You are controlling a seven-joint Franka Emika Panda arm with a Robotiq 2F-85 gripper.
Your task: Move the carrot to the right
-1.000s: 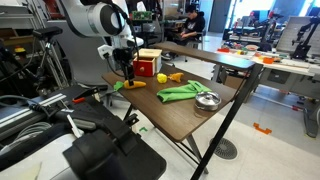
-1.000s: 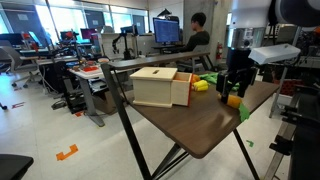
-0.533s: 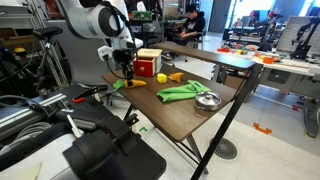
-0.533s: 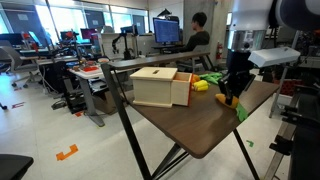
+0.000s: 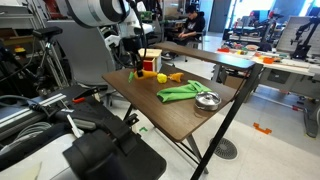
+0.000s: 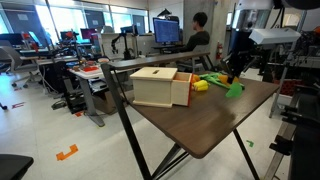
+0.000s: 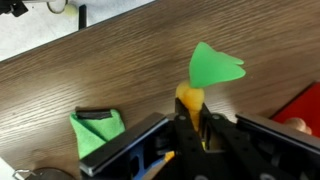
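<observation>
I should use my gripper to set the carrot down on the bare wood [image 5: 177, 112] [image 7: 24, 125] between the green cloth and the near edge of the table.
The carrot [image 7: 190, 98] is orange with a broad green leaf tip [image 7: 214, 66]. It is held roughly level between the fingers of my gripper [image 7: 190, 116], which is shut on its orange body. In both exterior views the gripper [image 5: 137, 68] [image 6: 234, 75] is above the table with the carrot [image 5: 133, 75] [image 6: 234, 89] clear of the wood. It hovers close to the box, near the table's edge.
A wooden box with a red side [image 5: 148, 62] [image 6: 160, 87] stands on the brown table [image 5: 170, 115]. Beside it lie a yellow toy [image 5: 162, 77], a short orange piece [image 5: 176, 76], a green cloth [image 5: 180, 92] and a metal pot [image 5: 207, 100]. Desks and chairs surround the table.
The gripper has closed on the carrot where it lay on the table, then lifted it.
</observation>
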